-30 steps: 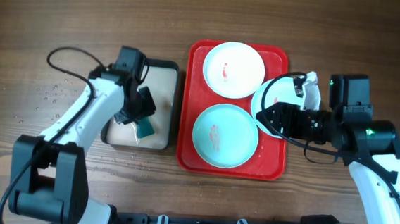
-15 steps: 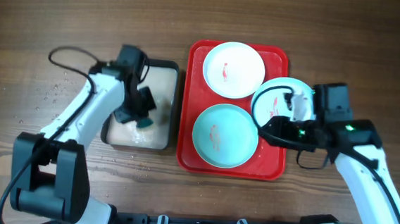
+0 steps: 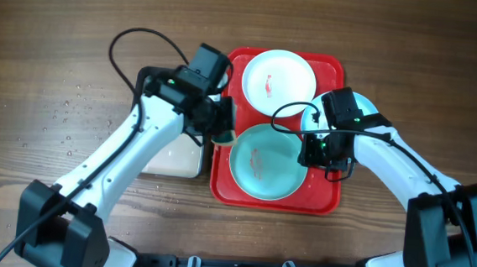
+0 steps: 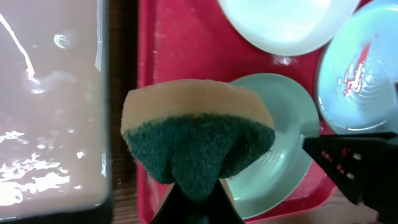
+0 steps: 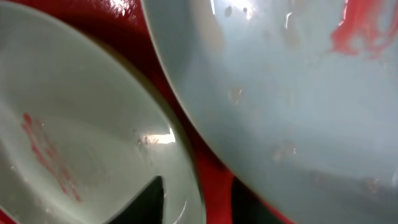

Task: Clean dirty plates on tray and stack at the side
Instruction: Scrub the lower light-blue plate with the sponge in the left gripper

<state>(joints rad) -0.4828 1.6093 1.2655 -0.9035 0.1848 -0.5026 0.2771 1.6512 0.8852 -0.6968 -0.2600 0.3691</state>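
Note:
Next, my left gripper lets go of the yellow-and-green sponge in the front half of the black-rimmed beige tray (image 3: 166, 149) (image 4: 15, 143).
The red tray (image 3: 217, 176) holds a white plate (image 3: 278, 82) at the back and a turquoise plate (image 3: 263, 162) at the front, each with a red smear. A second turquoise plate (image 3: 310, 120) lies on the tray's right side, mostly under my right arm; its red smear shows in the left wrist view (image 4: 357, 74). My left gripper (image 3: 222, 131) is shut on a yellow-and-green sponge (image 4: 199, 134) above the tray's left rim. My right gripper (image 3: 321, 152) is open, and its jaws (image 5: 202, 205) straddle the right rim of the front turquoise plate (image 5: 68, 143).
A black-rimmed beige tray (image 3: 174, 158) with wet sheen stands left of the red tray. Water drops (image 3: 63, 113) dot the wooden table at the left. My right arm's cable loops over the back of the tray.
My left arm carried the sponge from the beige tray to the red tray's left rim. My right gripper came empty from above the right turquoise plate and swung down to the front plate's rim.

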